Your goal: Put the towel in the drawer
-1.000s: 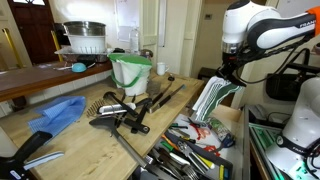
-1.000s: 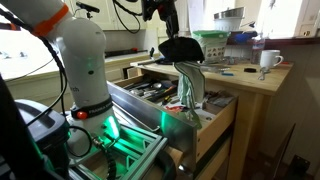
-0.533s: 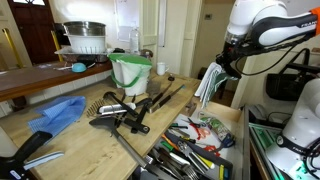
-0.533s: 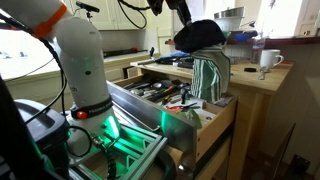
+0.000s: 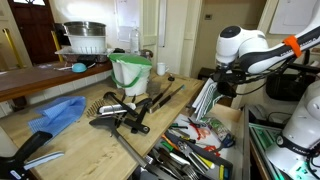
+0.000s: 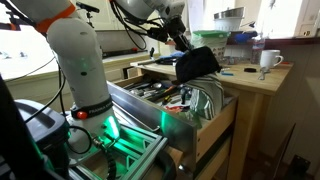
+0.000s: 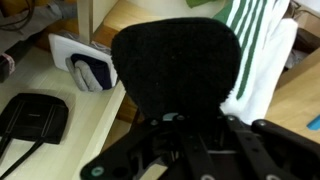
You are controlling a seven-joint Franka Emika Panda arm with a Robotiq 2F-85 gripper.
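I need to let go of the towel with my gripper on the hand tools (image 5: 213,134) toward the far end of the open drawer.
The towel is green-and-white striped with a dark part. In both exterior views it hangs over the open drawer's end: the striped part (image 5: 207,97) trails down, and the dark part (image 6: 198,63) bunches above the hanging stripes (image 6: 206,100). My gripper (image 5: 222,79) (image 6: 183,42) is shut on the towel's top. In the wrist view the dark cloth (image 7: 175,65) fills the space in front of my fingers (image 7: 190,130), with stripes (image 7: 262,45) at the right. The drawer (image 5: 238,128) (image 6: 222,118) is open and full of hand tools.
On the wooden counter are a white-and-green bucket (image 5: 130,70), a blue cloth (image 5: 58,113) and black tools (image 5: 128,112); a metal pot (image 5: 85,36) is on the raised shelf behind. A white mug (image 6: 267,59) stands on the counter. A lower metal drawer (image 6: 135,110) is also pulled out.
My gripper went up with the towel, then came back down. The towel now hangs lower, with its striped end reaching into the drawer.
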